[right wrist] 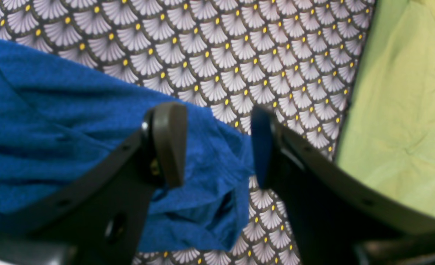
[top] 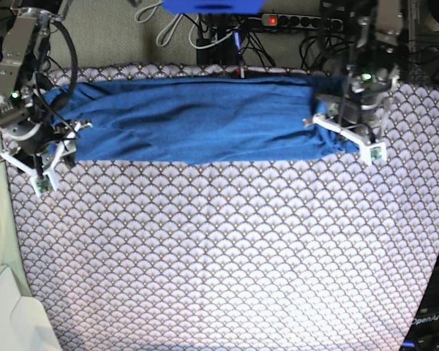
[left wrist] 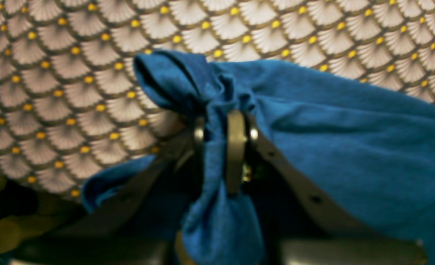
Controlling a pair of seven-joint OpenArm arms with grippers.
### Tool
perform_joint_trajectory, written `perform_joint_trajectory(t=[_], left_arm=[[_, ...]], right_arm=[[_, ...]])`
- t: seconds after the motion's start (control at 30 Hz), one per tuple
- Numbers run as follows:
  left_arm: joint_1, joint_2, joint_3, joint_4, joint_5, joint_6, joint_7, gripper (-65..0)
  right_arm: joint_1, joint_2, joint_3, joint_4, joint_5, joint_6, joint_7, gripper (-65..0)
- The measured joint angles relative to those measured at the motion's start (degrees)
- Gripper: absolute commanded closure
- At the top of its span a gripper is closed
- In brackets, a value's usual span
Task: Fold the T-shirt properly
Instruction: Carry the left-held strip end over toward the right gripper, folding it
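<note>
Next, my left gripper releases the bunched end on the middle of the blue T-shirt's long band (top: 184,130).
The blue T-shirt (top: 197,121) lies stretched as a long band across the far part of the table. My left gripper (left wrist: 217,143) is shut on a bunched end of the T-shirt (left wrist: 350,140); in the base view this gripper (top: 344,135) is at the band's right end. My right gripper (right wrist: 217,147) is open over the other end of the T-shirt (right wrist: 55,129). One of its fingers (right wrist: 169,143) is above the fabric, the other above the tablecloth just past the fabric's edge. In the base view that gripper (top: 44,157) is at the band's left end.
A scallop-patterned lilac-white tablecloth (top: 219,256) covers the table. A light green cloth (right wrist: 405,92) lies past the table's edge beside my right gripper. A white object (top: 14,314) sits at the near left corner. Cables and a power strip (top: 285,20) run behind the table.
</note>
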State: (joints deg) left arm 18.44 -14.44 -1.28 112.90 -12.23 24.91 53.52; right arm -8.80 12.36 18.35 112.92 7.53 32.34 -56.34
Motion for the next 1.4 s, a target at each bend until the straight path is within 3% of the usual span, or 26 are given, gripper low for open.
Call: perform_joint_trajectory(t=[0.2,0.47,0.77,1.13,1.27,1.4], left_arm=[[-3.61,3.32,12.92,-0.02,5.90,0.46,0.55,-0.4],[-6.47,13.64,22.51,-2.23,20.41,0.74,3.54,-0.4],[-10.40,19.69,31.71,-10.25,25.62,0.39,3.85,-0.4],[-13.51,21.29,37.59,-16.28,25.94,0.61,3.74,-0.4],[-14.64,21.42,39.01,-16.28,26.18,3.63,3.45,-0.4],[-14.47,21.31,40.11,-16.28,25.92,3.37,3.72,-0.4]], right_arm=[[0.00,0.15,0.11,0.02,0.00,0.00,-0.02,-29.5],[0.15,1.60,0.31,0.11,0.02,0.00,-0.02,-29.5],[1.66,4.72,0.28,0.22,-0.07,0.00,-0.63,-29.5],[1.95,5.62,0.17,0.22,0.17,0.00,-0.22,-29.5],[1.95,5.57,-0.13,0.22,0.22,0.00,-0.04,-29.5],[1.92,5.57,-0.13,0.22,0.24,0.00,0.00,-29.5]])
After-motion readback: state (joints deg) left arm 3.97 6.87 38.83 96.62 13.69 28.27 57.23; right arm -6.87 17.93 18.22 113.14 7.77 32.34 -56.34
